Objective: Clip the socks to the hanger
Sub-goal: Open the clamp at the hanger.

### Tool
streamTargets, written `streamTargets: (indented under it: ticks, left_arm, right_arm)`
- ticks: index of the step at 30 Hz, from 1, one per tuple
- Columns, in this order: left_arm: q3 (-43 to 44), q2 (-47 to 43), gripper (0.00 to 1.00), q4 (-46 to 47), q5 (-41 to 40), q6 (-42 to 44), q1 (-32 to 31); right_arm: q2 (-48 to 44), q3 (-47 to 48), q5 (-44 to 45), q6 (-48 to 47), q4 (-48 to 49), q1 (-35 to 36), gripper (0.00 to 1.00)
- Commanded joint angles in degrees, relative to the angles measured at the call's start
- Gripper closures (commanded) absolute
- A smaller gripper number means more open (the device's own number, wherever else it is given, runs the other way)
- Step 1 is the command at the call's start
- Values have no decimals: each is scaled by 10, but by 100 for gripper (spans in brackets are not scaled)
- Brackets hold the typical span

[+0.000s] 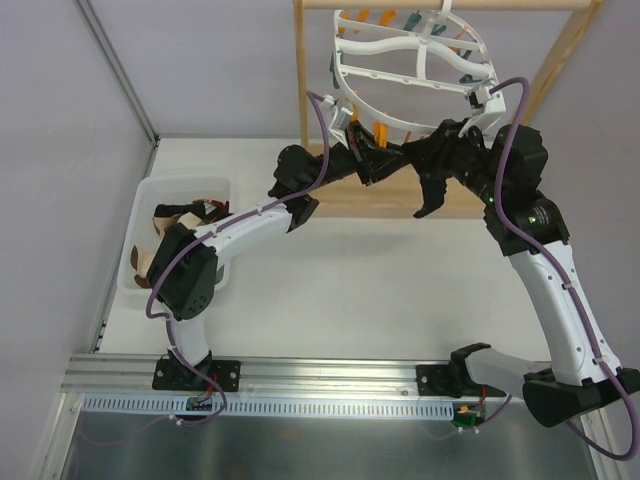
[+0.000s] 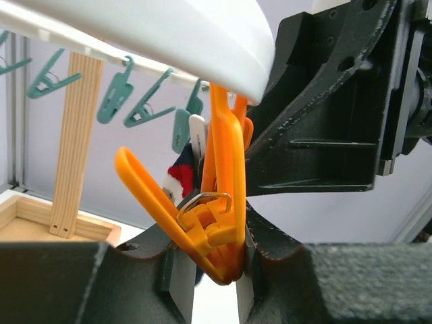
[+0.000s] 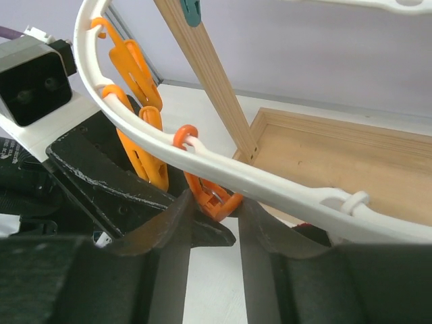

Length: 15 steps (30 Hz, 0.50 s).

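Note:
I should open my right gripper and take the orange peg squarely (image 3: 201,187), as it slants between that gripper's fingers, before my left gripper gets a sock.
The white oval hanger (image 1: 410,60) hangs from the wooden stand, ringed with orange and teal pegs. My left gripper (image 1: 368,162) is shut on the lower end of an orange peg (image 2: 216,229) under the hanger rim (image 2: 169,34), and the peg's arms are spread. A dark sock with red and white marks (image 2: 179,179) shows just behind that peg. In the top view a dark limp piece (image 1: 430,195) hangs below my right gripper (image 1: 432,158). In the right wrist view its jaws stand apart, tips either side of an orange peg (image 3: 212,192). What holds the sock is hidden.
A white bin (image 1: 180,235) at the left holds more socks. The wooden stand's post (image 3: 209,74) and base tray (image 3: 344,162) stand right behind the hanger. Teal pegs (image 2: 118,94) hang along the far rim. Both grippers nearly touch.

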Motion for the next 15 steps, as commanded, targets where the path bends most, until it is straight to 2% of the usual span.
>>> streamTargets:
  ticks: [1,3,5,15]
  left_arm:
    - [-12,-26,85,44,-39,47,-6]
    - [-19,-29,85,39,-54,62,-12]
    - [-21,-32,86,32,-66,83,-17]
    - [-28,-56,87,-41,-182,212,-64]
  right_arm:
    - [-3,32,-6,18,4,-1,64]
    - [-1,36,0,27,8,-1,55]
    - [-1,37,8,35,16,1,52]
    - [8,42,63,47,7,9,48]
